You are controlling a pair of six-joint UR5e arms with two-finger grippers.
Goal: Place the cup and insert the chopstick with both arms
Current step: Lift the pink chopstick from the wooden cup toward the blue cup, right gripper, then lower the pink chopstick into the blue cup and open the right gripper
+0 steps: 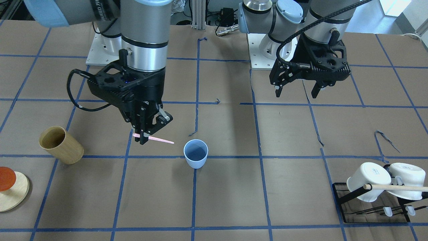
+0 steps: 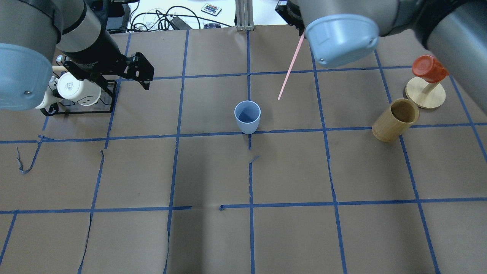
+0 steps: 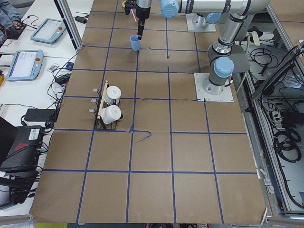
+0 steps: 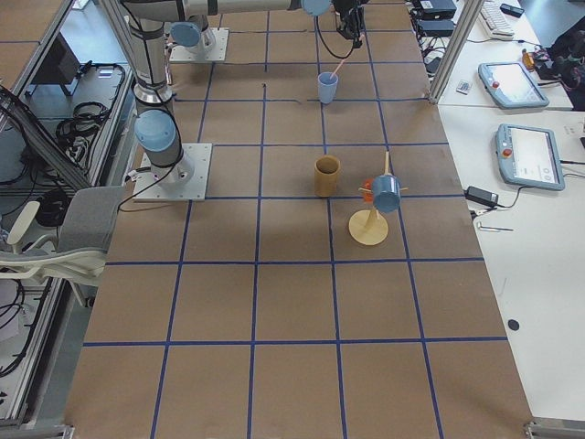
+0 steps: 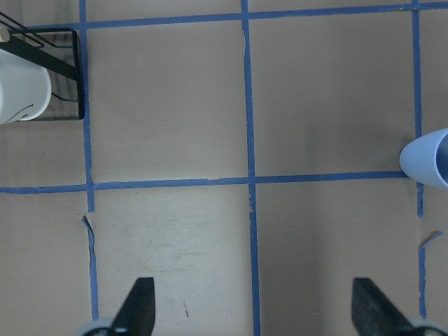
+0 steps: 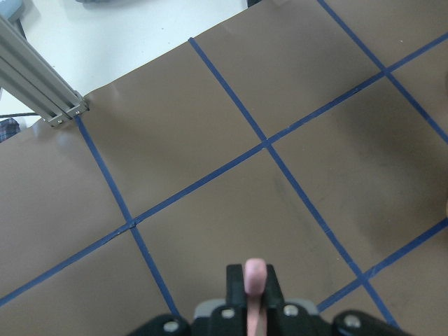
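Observation:
My right gripper needs to release the pink chopstick inside the light blue cup (image 1: 196, 154), so that it leans against the cup's rim.
The light blue cup (image 1: 195, 154) stands upright and empty at the middle of the table, also in the overhead view (image 2: 247, 116) and at the right edge of the left wrist view (image 5: 427, 157). My right gripper (image 1: 144, 137) is shut on the thin pink chopstick (image 1: 159, 140), which hangs above the table beside the cup, its tip short of the rim. The stick also shows in the overhead view (image 2: 291, 68) and between the jaws in the right wrist view (image 6: 255, 280). My left gripper (image 1: 297, 93) is open and empty, raised above the table, well away from the cup.
A tan wooden cup (image 1: 62, 144) stands on the right arm's side, next to a round wooden stand (image 1: 15, 195) with a red piece on it. A black rack (image 1: 344, 197) with white mugs (image 1: 369, 180) and a wooden rod (image 1: 398, 187) sits on the left arm's side.

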